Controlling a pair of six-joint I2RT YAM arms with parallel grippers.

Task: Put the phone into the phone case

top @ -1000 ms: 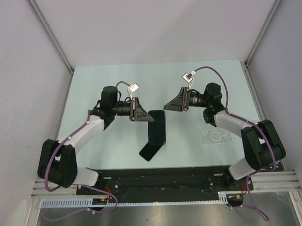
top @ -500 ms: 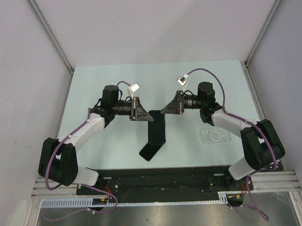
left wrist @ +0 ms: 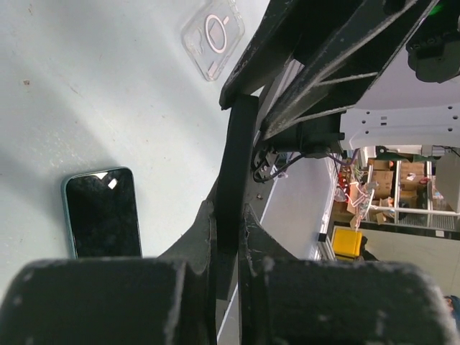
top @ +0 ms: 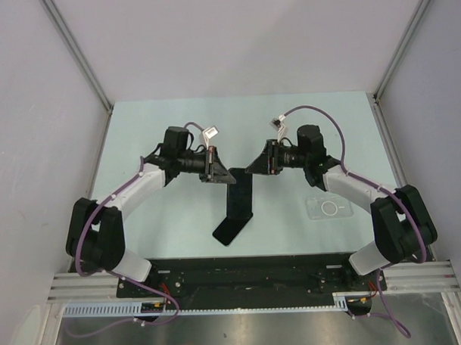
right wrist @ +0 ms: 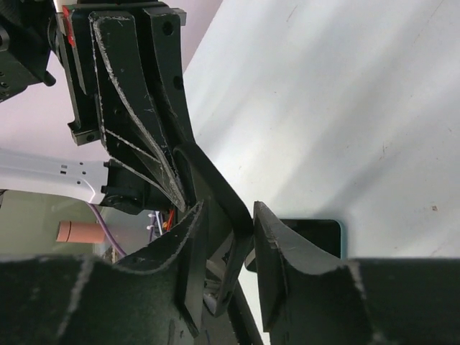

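Observation:
Next, my left gripper lets go of the black phone flat on the table (top: pixel 224 176) just beyond the second black phone.
A black phone (top: pixel 239 193) hangs above the table with my left gripper (top: pixel 221 175) shut on its edge. In the left wrist view the phone (left wrist: pixel 241 144) runs edge-on between the jaws of that gripper (left wrist: pixel 226 208). My right gripper (top: pixel 251 169) meets it from the right. In the right wrist view its fingers (right wrist: pixel 228 207) stand partly apart around the phone's rim (right wrist: pixel 215 187), and the right finger touches it. The clear phone case (top: pixel 329 208) with its white ring lies flat on the table near the right arm. It also shows in the left wrist view (left wrist: pixel 212 32).
A second black phone with a teal rim (left wrist: pixel 100 212) lies flat on the table under the grippers. It is also seen in the right wrist view (right wrist: pixel 316 233) and from above (top: pixel 228 232). White walls close in the pale table (top: pixel 161 129) on three sides.
My right gripper has moved left until its fingers straddle the held phone. The left gripper shifted slightly right and back, still holding the phone.

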